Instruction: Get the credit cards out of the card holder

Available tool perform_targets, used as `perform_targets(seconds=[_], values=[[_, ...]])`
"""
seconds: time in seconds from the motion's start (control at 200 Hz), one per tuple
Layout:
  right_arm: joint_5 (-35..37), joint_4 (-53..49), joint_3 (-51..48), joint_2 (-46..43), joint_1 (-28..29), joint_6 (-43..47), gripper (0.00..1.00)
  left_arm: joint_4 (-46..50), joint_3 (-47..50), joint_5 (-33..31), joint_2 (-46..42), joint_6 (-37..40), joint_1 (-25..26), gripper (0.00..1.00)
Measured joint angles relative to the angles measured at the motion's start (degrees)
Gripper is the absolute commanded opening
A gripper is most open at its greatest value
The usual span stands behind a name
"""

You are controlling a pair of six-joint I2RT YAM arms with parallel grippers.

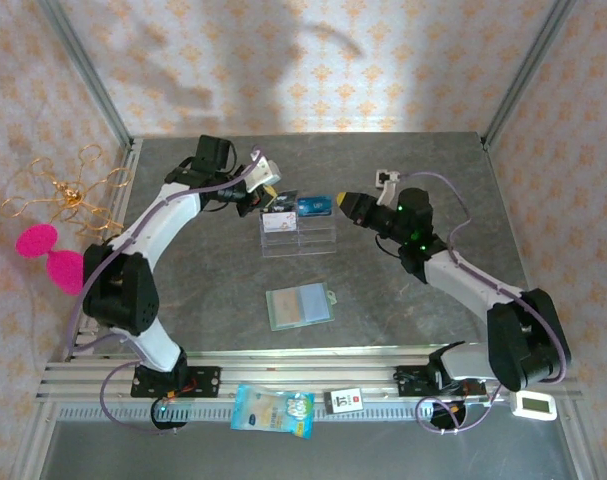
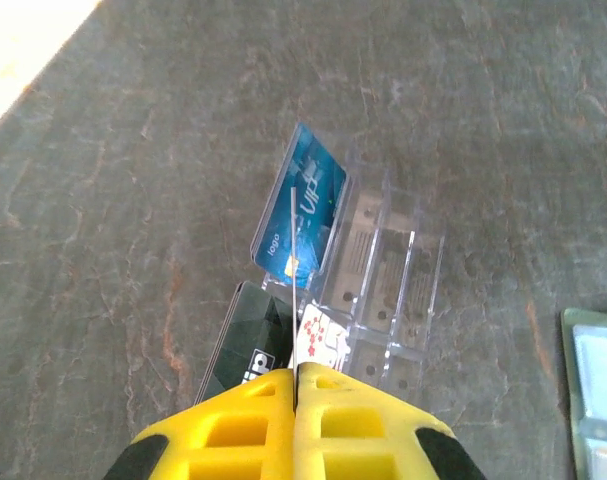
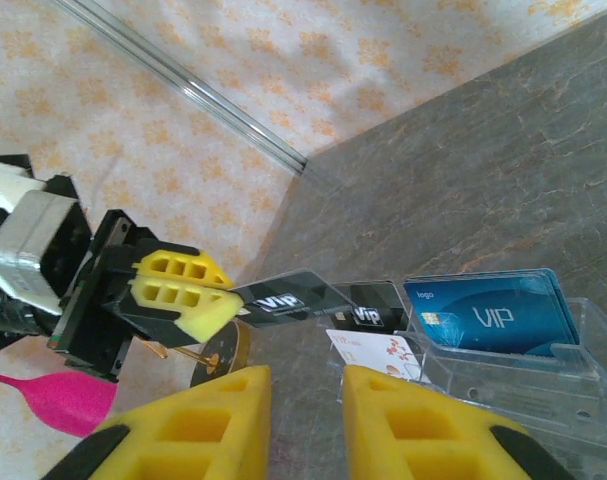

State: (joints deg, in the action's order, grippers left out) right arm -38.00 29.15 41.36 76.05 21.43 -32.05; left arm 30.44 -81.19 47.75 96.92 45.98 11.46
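My left gripper is going to let go of the dark VIP card, now held above the table, in the clear acrylic rack's slot [image 1: 278, 205] [image 2: 268, 336] behind the whitish credit card.
The card holder [image 1: 300, 306], a sage-green wallet, lies open and flat mid-table; its edge shows in the left wrist view [image 2: 595, 400]. Its left pocket looks tan, the right one pale. My left gripper [image 1: 270, 190] [image 2: 295, 372] is shut on a dark VIP card [image 3: 293, 294], held above the table left of the clear acrylic rack [image 1: 298, 236]. A second dark card [image 2: 245, 338] and a whitish credit card with red blossoms [image 2: 323, 338] [image 3: 378, 352] stand in the rack's left slots. A blue card [image 2: 303, 212] stands in the rack. My right gripper [image 1: 345, 205] [image 3: 303, 400] hangs open, right of the rack.
A gold wire ornament [image 1: 68, 188] and pink shapes [image 1: 48, 255] sit off the table's left edge. On the front rail lie a blue packet [image 1: 273, 410], a small tag [image 1: 345, 400] and a white device [image 1: 535, 405]. Bare table surrounds the wallet.
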Motion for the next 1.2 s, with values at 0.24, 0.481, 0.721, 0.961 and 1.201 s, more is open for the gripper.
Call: perform_targets(seconds=[0.24,0.481,0.721,0.961,1.201], values=[[-0.02,-0.31,2.34,2.67,-0.11,0.81,0.24,5.07,-4.26,-0.17,4.79,5.29,-0.35,0.0],[-0.22,-0.46,3.34,3.91,-0.11,0.85,0.24,7.65,-7.3,-0.13,6.47,8.17,-1.84,0.0],[-0.42,-0.46,3.56,4.63,-0.11,0.87,0.25,9.99,-9.64,0.31,9.29,10.05,-2.1,0.0],[-0.85,-0.46,3.65,5.4,-0.13,1.11,0.25,11.72,-12.0,0.39,11.87,10.78,-2.1,0.0],[-1.46,-0.46,3.65,6.14,-0.13,1.29,0.25,12.85,-14.73,0.52,14.29,11.17,-2.08,0.0]])
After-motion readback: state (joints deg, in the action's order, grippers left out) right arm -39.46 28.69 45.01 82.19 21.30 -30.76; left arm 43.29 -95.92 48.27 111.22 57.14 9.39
